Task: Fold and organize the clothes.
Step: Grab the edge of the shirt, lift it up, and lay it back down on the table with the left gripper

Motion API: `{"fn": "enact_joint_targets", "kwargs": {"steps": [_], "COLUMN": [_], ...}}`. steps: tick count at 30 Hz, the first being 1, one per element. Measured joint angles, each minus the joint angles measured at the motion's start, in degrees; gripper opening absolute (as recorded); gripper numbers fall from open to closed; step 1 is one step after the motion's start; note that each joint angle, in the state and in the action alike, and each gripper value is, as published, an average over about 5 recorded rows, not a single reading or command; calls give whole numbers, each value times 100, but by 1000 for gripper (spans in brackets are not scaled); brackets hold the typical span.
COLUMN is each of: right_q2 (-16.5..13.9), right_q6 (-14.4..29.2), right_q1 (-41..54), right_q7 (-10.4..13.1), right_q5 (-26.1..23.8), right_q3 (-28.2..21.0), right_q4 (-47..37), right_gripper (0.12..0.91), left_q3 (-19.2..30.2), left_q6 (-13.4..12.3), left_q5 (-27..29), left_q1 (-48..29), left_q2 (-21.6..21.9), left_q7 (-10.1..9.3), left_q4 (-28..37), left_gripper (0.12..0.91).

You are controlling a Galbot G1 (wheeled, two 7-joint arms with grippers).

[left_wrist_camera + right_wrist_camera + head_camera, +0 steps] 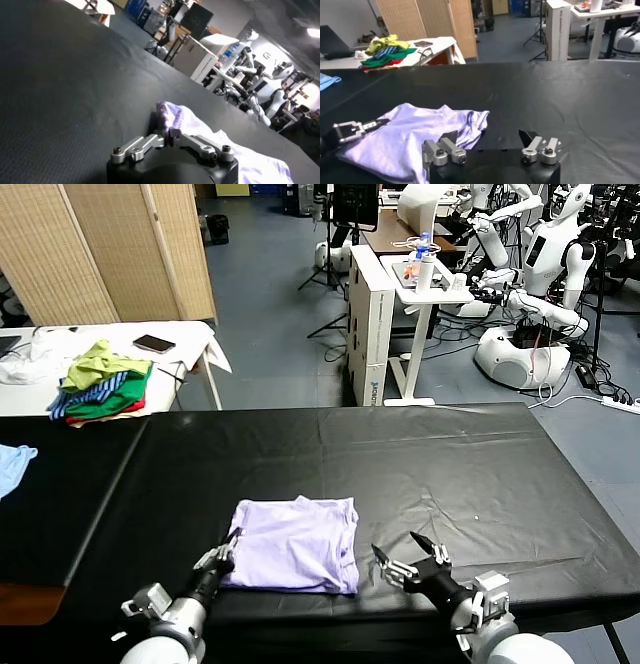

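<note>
My left gripper is to put the lavender T-shirt down on the black table, nearer the light blue cloth (216, 535).
The clothes are one pale lavender T-shirt (298, 544), lying folded and flat on the black table (450, 474) close to its near edge. My left gripper (230, 546) is at the shirt's near-left edge, shut, with a bit of the purple cloth (176, 116) pinched at its tips (165, 132). My right gripper (408, 552) hovers just right of the shirt's near-right corner, open, with nothing between its fingers (489, 138). In the right wrist view the shirt (410, 131) lies off to one side and the left gripper (376, 123) rests on its left edge.
A green, yellow and striped garment pile (102, 382) and a phone (153, 343) lie on the white side table at the back left. A light blue cloth (12, 464) sits at the black table's left edge. Other robots (545, 274) and desks stand behind.
</note>
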Motion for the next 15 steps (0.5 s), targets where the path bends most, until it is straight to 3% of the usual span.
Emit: {"fn": "enact_joint_targets", "kwargs": {"steps": [7, 15], "right_q2": [37, 119], "right_q6": [72, 108], "right_q1": [143, 243], "right_q7": [6, 8], "right_q5": [-55, -137], "right_q3": [58, 25], "right_q4": [-202, -418], "right_gripper": [907, 907], "left_q3": [-324, -1028], "left_q6": [75, 146], "left_q5": [1054, 1104], "left_q1": [8, 162], "left_q2": [380, 1366], "left_q7": [24, 25], "left_q4": [-152, -154], "left_gripper": [174, 174]}}
